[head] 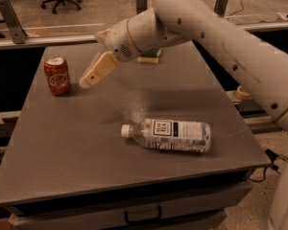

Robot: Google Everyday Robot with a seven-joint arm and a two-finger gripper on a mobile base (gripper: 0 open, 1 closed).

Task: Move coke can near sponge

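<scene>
The can has to move near the sponge, so it will next be gripped by my gripper at the middle of the red-orange coke can's body (58, 75).
The coke can (57, 75) stands upright at the far left of the grey table (62, 147); it is red-orange with white script and a silver top. The sponge (150, 56), dark green over pale yellow, lies at the back middle of the table, partly hidden behind my arm. My gripper (90, 61) hangs above the table just right of the can, between the can and the sponge. Its fingers are open and hold nothing. One cream finger (97, 70) points down and left toward the can.
A clear plastic bottle (173, 134) with a white label lies on its side at the front middle of the table. My arm spans the back right. A rail and glass partition run behind the table, with office chairs beyond.
</scene>
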